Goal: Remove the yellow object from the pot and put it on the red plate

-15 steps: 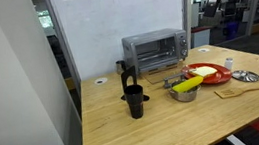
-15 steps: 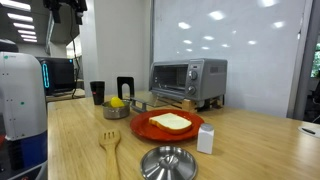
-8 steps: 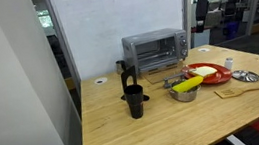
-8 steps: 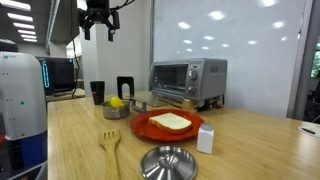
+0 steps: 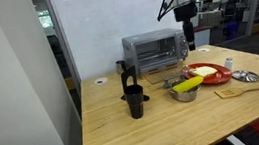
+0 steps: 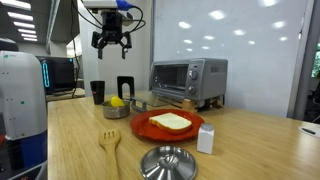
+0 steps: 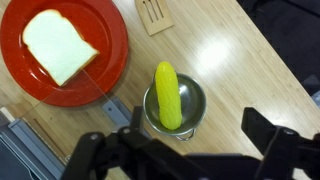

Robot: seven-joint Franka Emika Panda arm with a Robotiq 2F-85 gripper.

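My gripper is going to close on the middle of the yellow object (image 5: 188, 83) (image 7: 168, 98), between its end inside the silver pot and its end that sticks out.
The yellow object (image 7: 167, 95) lies in the small silver pot (image 7: 192, 108), sticking out over its rim; it also shows in both exterior views (image 5: 191, 82) (image 6: 117, 101). The pot (image 5: 182, 94) (image 6: 118, 111) stands on the wooden table next to the red plate (image 7: 115, 40) (image 5: 214, 76) (image 6: 150, 128), which holds a slice of bread (image 7: 57, 45). My gripper (image 7: 185, 132) (image 5: 188, 34) (image 6: 113, 41) hangs high above the pot, open and empty, fingers wide apart.
A toaster oven (image 5: 155, 51) (image 6: 188, 80) stands behind the pot. A black cup (image 5: 134, 102), a flat metal lid (image 5: 245, 76) (image 6: 168, 162), a wooden spatula (image 5: 248, 90) (image 7: 152, 12) and a small white shaker (image 6: 206, 138) are on the table.
The arm has swung in from the upper edge and come down, so the gripper now hangs over the pot. Nothing on the table has moved.
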